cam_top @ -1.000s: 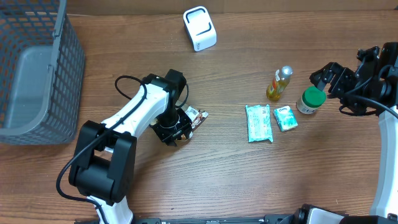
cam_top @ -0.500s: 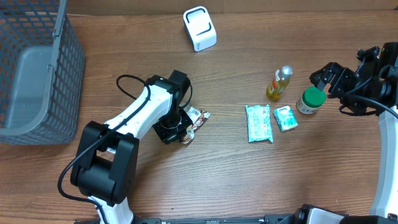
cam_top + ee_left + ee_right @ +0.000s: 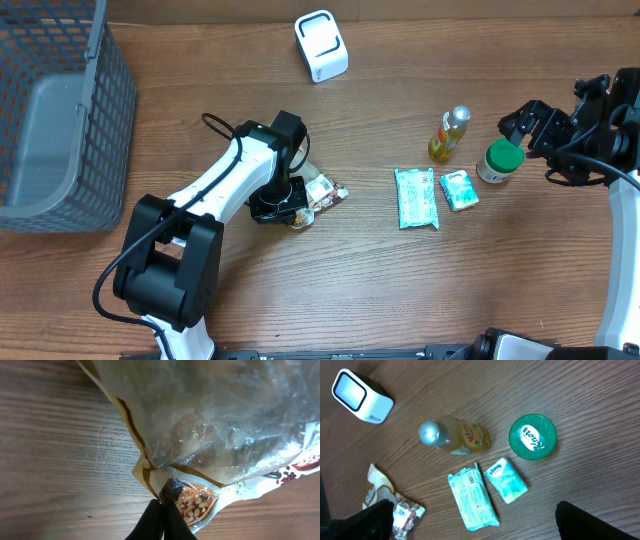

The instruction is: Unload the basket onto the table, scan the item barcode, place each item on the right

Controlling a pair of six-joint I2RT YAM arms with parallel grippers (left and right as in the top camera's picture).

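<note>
My left gripper will lay the packet flat, open and take its body nearer the packet's upper end (image 3: 301, 157), because it is pinching the packet crooked by its lower edge.
The item is a crinkled clear-and-white snack packet (image 3: 325, 189) printed with nuts, lying on the wooden table left of centre. It fills the left wrist view (image 3: 215, 420). My left gripper (image 3: 296, 208) (image 3: 163, 504) is shut, its black fingertips pinching the packet's lower edge. The white barcode scanner (image 3: 321, 45) (image 3: 360, 396) stands at the back of the table, apart from both. At the right edge my right gripper (image 3: 520, 124) (image 3: 477, 527) hovers open and holds nothing; the packet (image 3: 395, 510) shows by its left finger.
A yellow bottle (image 3: 450, 132), a green-lidded jar (image 3: 499, 160), a teal wipes pack (image 3: 416, 197) and a small tissue pack (image 3: 458, 189) lie right of centre, below my right gripper. A grey mesh basket (image 3: 60, 120) fills the far left corner.
My left gripper has shut on the packet's edge, and the packet has shifted a little to the right with it. The right arm has not moved.
</note>
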